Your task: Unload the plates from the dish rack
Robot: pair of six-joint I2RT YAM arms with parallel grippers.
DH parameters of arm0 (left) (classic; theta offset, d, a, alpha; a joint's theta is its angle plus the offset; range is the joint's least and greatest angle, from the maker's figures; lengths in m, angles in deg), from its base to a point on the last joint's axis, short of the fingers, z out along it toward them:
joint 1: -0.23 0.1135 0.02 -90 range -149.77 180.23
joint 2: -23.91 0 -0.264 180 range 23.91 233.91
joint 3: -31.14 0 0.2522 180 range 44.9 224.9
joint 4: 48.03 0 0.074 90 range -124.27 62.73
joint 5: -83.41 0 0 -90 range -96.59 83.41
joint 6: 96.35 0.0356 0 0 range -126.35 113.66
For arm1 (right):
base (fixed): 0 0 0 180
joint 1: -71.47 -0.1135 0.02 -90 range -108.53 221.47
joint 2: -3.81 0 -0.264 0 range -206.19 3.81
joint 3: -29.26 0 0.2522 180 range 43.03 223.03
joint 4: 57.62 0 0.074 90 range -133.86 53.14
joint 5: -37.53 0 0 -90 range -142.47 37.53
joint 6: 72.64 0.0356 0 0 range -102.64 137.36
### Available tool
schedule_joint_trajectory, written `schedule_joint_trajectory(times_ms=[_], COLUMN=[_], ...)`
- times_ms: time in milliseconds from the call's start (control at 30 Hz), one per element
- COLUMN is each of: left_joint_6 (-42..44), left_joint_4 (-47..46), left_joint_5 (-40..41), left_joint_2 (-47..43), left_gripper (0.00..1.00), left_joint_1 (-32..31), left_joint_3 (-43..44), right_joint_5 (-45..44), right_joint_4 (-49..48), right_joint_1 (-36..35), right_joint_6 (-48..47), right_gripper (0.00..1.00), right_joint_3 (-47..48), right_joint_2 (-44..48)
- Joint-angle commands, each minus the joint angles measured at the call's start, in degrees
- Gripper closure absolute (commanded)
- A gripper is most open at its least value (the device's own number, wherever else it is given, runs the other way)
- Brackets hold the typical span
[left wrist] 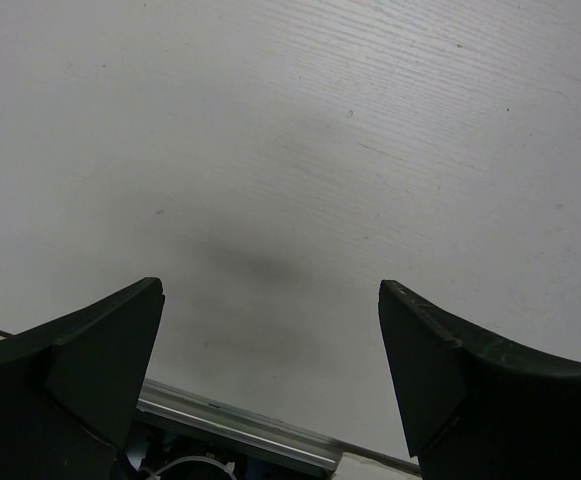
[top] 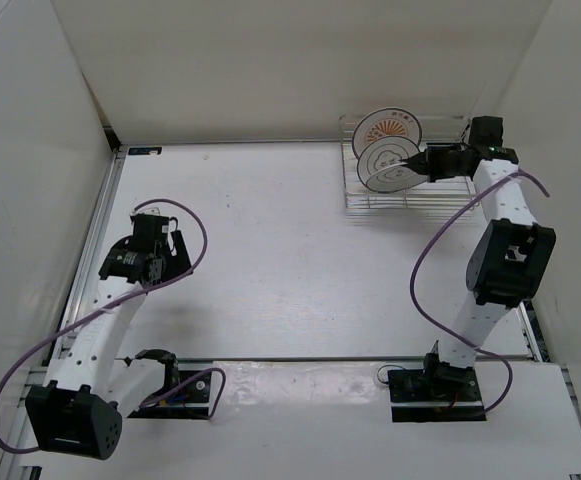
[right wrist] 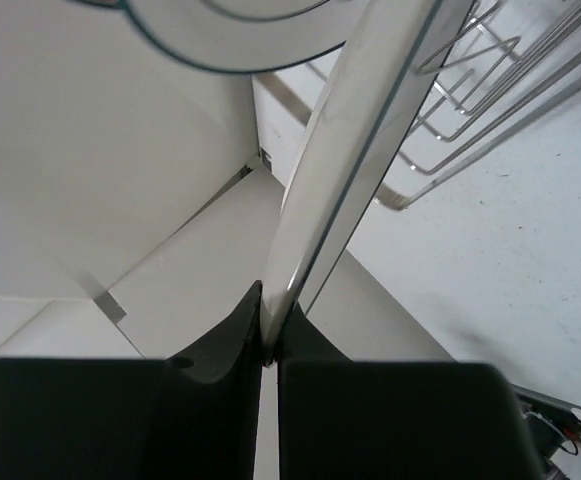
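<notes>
I should lay the plate flat with my right gripper on the bare table [top: 335,283] between the dish rack and the metal rail.
The dish rack [top: 415,196] of thin wire stands at the table's far right. Two plates stand on edge in it: one with an orange sunburst centre [top: 388,123] at the back, and a white one with dark rings [top: 385,165] in front. My right gripper [top: 421,160] is shut on the right rim of a third plate, in front of the white ringed plate. In the right wrist view that plate [right wrist: 355,130] runs edge-on up from between my right gripper [right wrist: 270,345] fingers, with another plate [right wrist: 232,30] and rack wires [right wrist: 490,90] behind. My left gripper [top: 170,250] [left wrist: 270,300] hangs open over bare table, holding nothing.
White walls enclose the table on the left, back and right, with the rack close to the back right corner. A metal rail [left wrist: 240,425] runs along the table's near edge by the arm bases. Purple cables [top: 440,240] loop beside each arm.
</notes>
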Motion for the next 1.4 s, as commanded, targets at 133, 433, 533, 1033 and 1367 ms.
schedule_joint_trajectory(times_ms=[133, 433, 533, 1033, 1367], left_joint_6=[2.6, 3.3, 3.3, 0.2, 0.2], left_joint_4=[-1.4, 0.4, 0.8, 1.4, 3.2], left_joint_5=[5.6, 7.6, 7.3, 2.1, 0.6], left_joint_2=[-3.0, -4.1, -3.9, -5.7, -9.1], left_gripper=[0.00, 0.00, 0.00, 0.00, 0.00], left_joint_1=[-4.3, -8.8, -9.5, -10.2, -10.1], left_joint_3=[-1.5, -1.4, -1.9, -6.2, -7.8], right_joint_5=[0.8, -5.6, -10.3, -37.0, -48.5], right_joint_4=[2.1, 22.5, 32.0, 52.5, 60.3], right_joint_1=[0.2, -4.2, -7.4, -28.1, -51.0], right_joint_6=[-2.6, -32.2, -40.3, -43.6, -44.2], right_gripper=[1.00, 1.00, 1.00, 1.00, 1.00], right_joint_3=[2.9, 21.2, 16.9, -6.0, 9.7], right_joint_2=[8.9, 14.3, 19.7, 27.4, 5.3])
